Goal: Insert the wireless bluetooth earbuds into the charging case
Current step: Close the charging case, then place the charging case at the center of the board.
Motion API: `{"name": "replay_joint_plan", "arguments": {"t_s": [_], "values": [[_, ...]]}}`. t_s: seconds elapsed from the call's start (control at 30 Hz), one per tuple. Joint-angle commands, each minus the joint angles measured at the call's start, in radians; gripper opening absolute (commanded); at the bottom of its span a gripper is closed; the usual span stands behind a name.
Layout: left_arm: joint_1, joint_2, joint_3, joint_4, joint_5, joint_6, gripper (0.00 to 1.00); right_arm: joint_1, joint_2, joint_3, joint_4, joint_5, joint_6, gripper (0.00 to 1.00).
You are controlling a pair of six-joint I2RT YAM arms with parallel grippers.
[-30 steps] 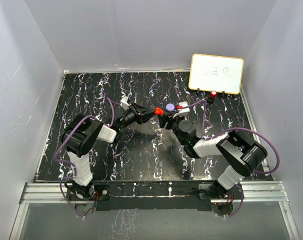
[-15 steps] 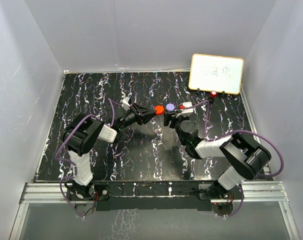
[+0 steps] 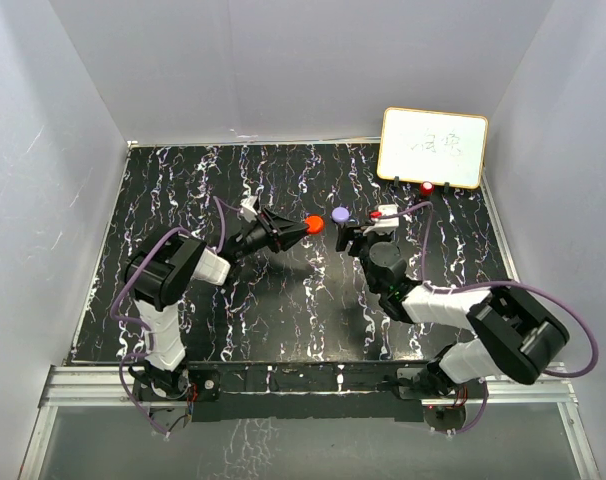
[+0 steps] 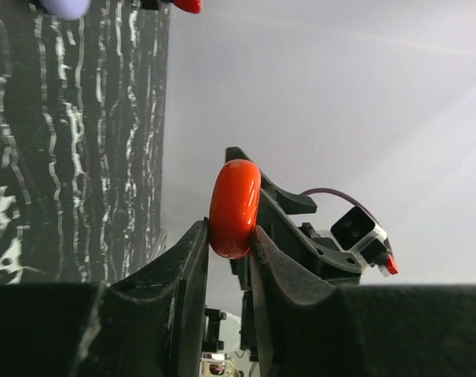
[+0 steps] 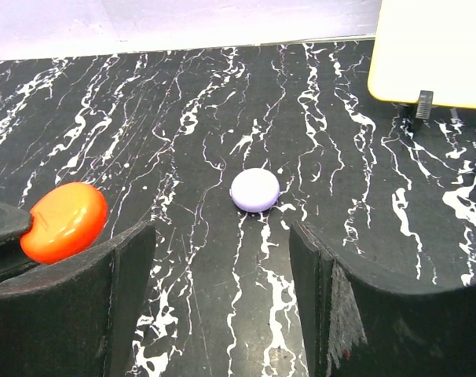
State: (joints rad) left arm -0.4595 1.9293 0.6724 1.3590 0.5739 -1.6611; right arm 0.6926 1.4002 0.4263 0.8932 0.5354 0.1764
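My left gripper has the red charging case, now about flat above the table. I need to set it down with that gripper on the black marbled table [image 3: 310, 232], next to the lavender case.
A round red charging case [image 4: 235, 208] is held about flat above the table, and my left gripper [image 4: 228, 236] is shut on its rim. The top view shows that case [image 3: 314, 224] at the tip of the left gripper [image 3: 299, 227], mid-table. A round lavender case [image 5: 254, 189] lies flat and closed on the table; from above it [image 3: 340, 214] sits just right of the red one. My right gripper [image 5: 222, 232] is open and empty, short of the lavender case, with the red case [image 5: 65, 222] to its left. No earbuds show.
A white board with a yellow frame [image 3: 432, 147] stands at the back right on small black feet. A small red object [image 3: 426, 187] sits at its foot; I cannot tell what it is. Pale walls close in the black marbled table [image 3: 203, 300] on three sides.
My right gripper has drawn back to the right, away from the red case, and its jaws have spread wider. The left gripper keeps its hold and has shifted slightly left.
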Motion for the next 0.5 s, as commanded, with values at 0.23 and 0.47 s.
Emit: {"name": "replay_joint_plan", "arguments": {"t_s": [0.23,0.47], "values": [[0.088,-0.097,0.053,-0.455,0.103,0.446,0.00,-0.014,-0.186,0.066,-0.387,-0.021,0.091,0.86],[0.086,-0.124,0.213,-0.814,0.041,0.699,0.00,-0.025,-0.258,0.072,-0.442,-0.029,0.118,0.93]]}}
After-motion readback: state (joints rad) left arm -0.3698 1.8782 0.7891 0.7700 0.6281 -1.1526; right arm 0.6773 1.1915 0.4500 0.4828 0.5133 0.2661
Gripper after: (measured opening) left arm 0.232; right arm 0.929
